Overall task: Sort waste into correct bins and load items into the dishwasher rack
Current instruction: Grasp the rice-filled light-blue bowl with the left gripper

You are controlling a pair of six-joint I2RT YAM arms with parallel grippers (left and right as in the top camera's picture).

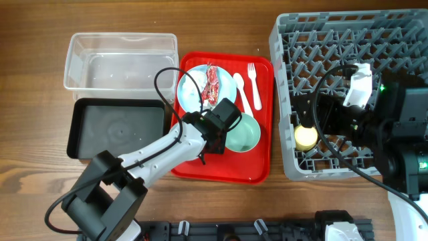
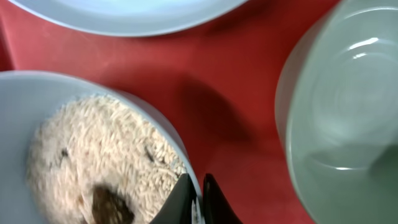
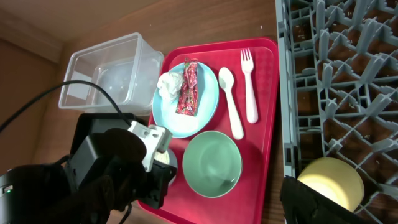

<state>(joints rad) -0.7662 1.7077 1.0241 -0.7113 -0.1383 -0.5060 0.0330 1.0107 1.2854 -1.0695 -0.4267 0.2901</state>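
I need to use my left gripper to lift the small light blue bowl off the red tray (image 1: 198,154) and empty it into the black bin next. The light blue bowl still has rice in it.
My left gripper (image 2: 199,200) is shut on the rim of the small light blue bowl (image 2: 18,99), which holds white rice with brown bits (image 2: 99,149) and sits on the red tray (image 1: 261,161). In the overhead view the gripper (image 1: 212,139) hides that bowl. The mint green bowl (image 1: 245,132) sits just to its right. The light blue plate (image 1: 192,80) carries the red wrapper (image 1: 212,84) and the tissue ball (image 3: 169,84). The white fork (image 1: 253,84) and spoon (image 1: 242,92) lie beside the plate. The yellow cup (image 1: 306,137) stands in the grey rack (image 1: 334,40). My right gripper (image 1: 309,115) is open high above the cup.
The clear tub (image 1: 120,60) stands at the back left, with the black tray (image 1: 114,127) in front of it; both are left of the red tray. The rack fills the right side. The left arm's cable loops over the plate.
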